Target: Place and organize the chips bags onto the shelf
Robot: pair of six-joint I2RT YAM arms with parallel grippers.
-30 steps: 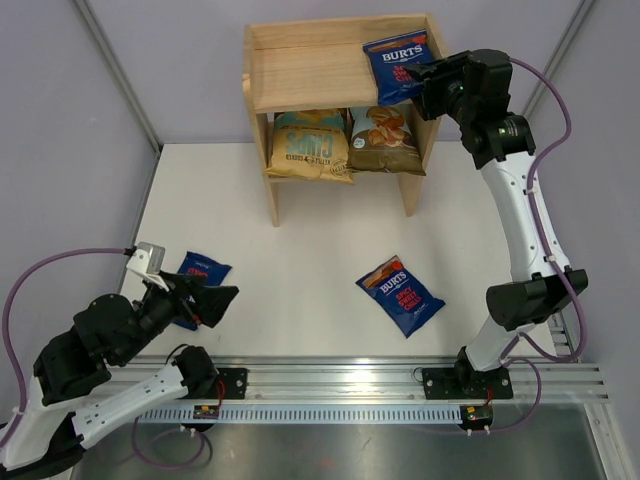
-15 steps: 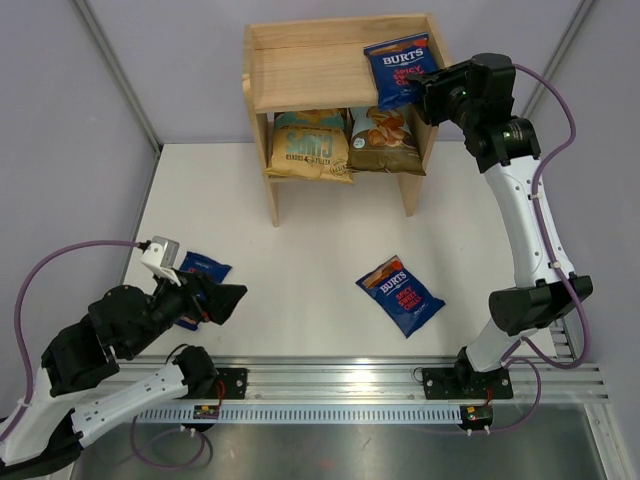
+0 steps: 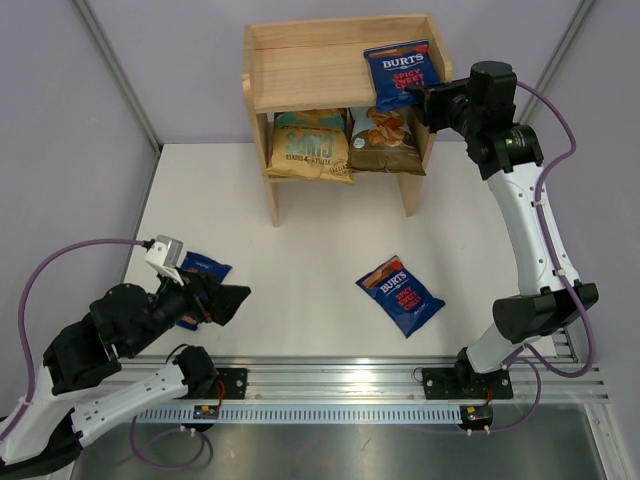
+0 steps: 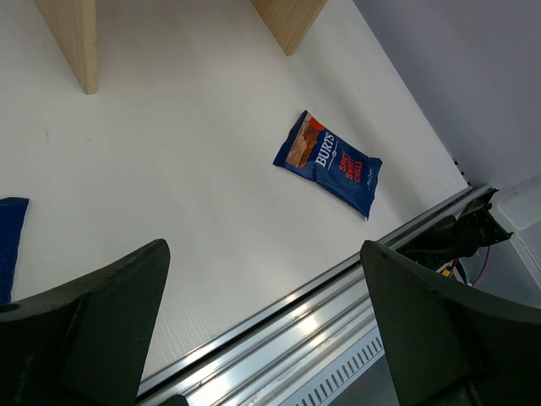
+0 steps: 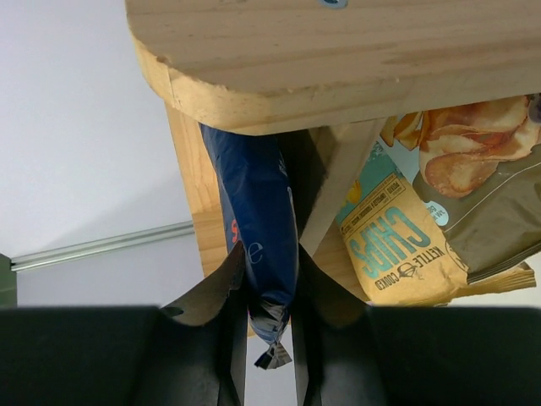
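Note:
The top-level blue bag slants over the shelf's front edge; my right gripper needs to open, grab the bag's bottom corner (image 3: 411,99) and straighten it.
On the top tier of the wooden shelf (image 3: 300,70) lies a dark-blue Burts chips bag (image 3: 400,70). My right gripper (image 3: 420,98) is at that bag's right edge. In the right wrist view its jaws (image 5: 270,254) are closed on the crimped end of the blue bag (image 5: 258,220), below the shelf's side panel (image 5: 338,51). The lower tier holds a tan-and-teal bag (image 3: 310,145) and a cassava bag (image 3: 385,140). Another blue bag (image 3: 400,293) lies flat on the table. A third (image 3: 203,267) lies partly under my left gripper (image 3: 228,300), which is open with nothing between its fingers (image 4: 262,254).
An aluminium rail (image 3: 340,380) runs along the table's near edge, just below my left gripper. Purple cables loop off both arms. Grey walls close in the left and right sides. The shelf's legs (image 4: 72,42) stand on the white table.
My right gripper has moved slightly to the front along the top-shelf bag's right side and its jaws have narrowed onto the bag's end. My left arm has shifted slightly forward and right.

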